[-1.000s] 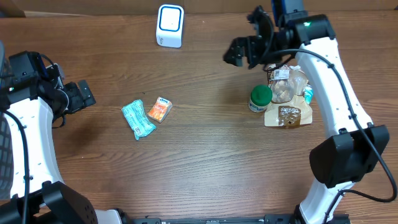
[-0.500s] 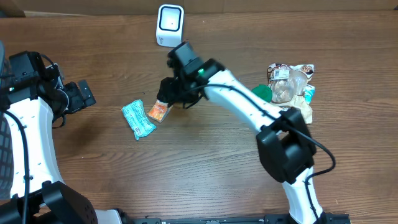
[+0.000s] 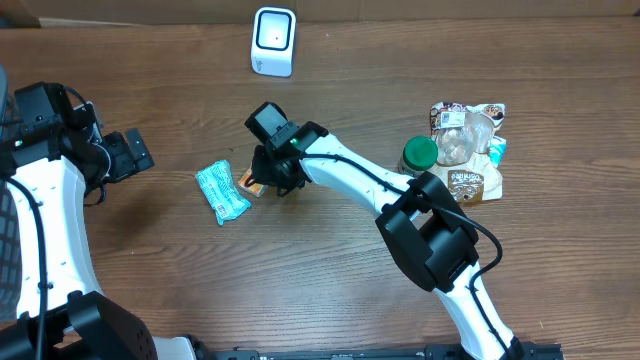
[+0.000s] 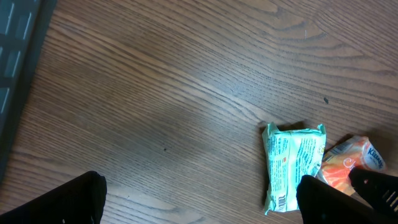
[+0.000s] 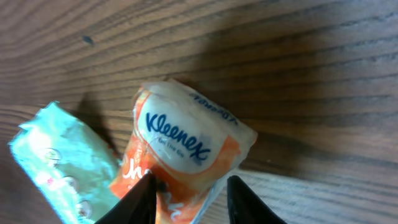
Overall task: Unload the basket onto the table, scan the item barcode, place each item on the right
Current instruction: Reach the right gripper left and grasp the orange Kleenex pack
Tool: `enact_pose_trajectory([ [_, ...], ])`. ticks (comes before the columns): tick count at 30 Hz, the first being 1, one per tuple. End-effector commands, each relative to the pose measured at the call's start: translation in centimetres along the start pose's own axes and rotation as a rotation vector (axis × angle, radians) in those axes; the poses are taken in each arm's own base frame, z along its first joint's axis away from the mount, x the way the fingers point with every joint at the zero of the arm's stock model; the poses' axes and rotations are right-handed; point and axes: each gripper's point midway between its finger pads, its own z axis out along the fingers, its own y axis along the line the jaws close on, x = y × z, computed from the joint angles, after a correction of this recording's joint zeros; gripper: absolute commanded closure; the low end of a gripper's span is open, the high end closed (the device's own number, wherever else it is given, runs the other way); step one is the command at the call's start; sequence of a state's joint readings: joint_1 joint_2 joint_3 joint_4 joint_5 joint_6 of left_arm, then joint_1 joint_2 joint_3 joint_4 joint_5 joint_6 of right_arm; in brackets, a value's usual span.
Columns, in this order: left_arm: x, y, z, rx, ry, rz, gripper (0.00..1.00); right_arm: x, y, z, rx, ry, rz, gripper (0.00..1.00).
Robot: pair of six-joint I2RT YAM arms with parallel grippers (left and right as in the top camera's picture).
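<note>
My right gripper needs to close and pinch the pack's near edge (image 5: 208, 196) before lifting it, as the orange pack is slanted under it with one finger over the pack's orange side.
An orange Kleenex tissue pack (image 5: 186, 146) lies on the wooden table just right of a teal wipes packet (image 5: 62, 162). My right gripper (image 5: 189, 193) stands over it with one finger (image 5: 144, 200) over its orange side, not yet shut on the pack. From overhead the right gripper (image 3: 268, 178) covers most of the orange pack (image 3: 247, 183), with the teal packet (image 3: 222, 191) beside it. The white scanner (image 3: 273, 40) stands at the table's back edge. My left gripper (image 3: 135, 155) hangs open at the left, well apart from both packs. In the left wrist view, the left gripper (image 4: 199, 208) holds nothing.
A pile of goods sits at the right: a green-lidded jar (image 3: 418, 155) and several snack bags (image 3: 465, 140). The right arm stretches diagonally across the table's middle. A dark edge (image 4: 15, 68) shows at the left in the left wrist view.
The right arm swung from the pile at the right across to the orange pack, came down over it, and its jaws began to close. The left arm stayed put.
</note>
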State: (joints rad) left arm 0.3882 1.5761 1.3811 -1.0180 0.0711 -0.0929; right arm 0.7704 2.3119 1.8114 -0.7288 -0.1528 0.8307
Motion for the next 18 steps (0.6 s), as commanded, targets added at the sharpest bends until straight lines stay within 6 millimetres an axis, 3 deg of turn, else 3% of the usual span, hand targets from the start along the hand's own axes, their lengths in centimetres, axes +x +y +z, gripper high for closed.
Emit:
enact_pose_trajectory([
  [1, -0.5, 0.1, -0.3, -0.003, -0.015, 0.023, 0.00, 0.4, -1.4, 1.2, 0.034, -0.005, 0.009, 0.74],
  [4, -0.5, 0.1, -0.3, -0.003, -0.015, 0.024, 0.00, 0.8, -2.0, 1.9, 0.035, -0.003, 0.008, 0.79],
  [6, -0.5, 0.1, -0.3, -0.003, -0.015, 0.023, 0.00, 1.1, -2.3, 2.1, 0.044, 0.010, -0.018, 0.92],
  [8, -0.5, 0.1, -0.3, -0.003, -0.015, 0.023, 0.00, 1.0, -2.1, 1.8, 0.033, 0.017, -0.074, 0.96],
  [14, -0.5, 0.1, -0.3, -0.003, -0.015, 0.024, 0.00, -0.5, -0.5, -1.8, -0.094, 0.081, -0.507, 0.96],
  [18, -0.5, 0.1, -0.3, -0.003, -0.015, 0.024, 0.00, 0.0, -0.7, -3.8, -0.130, 0.129, -0.907, 0.96],
])
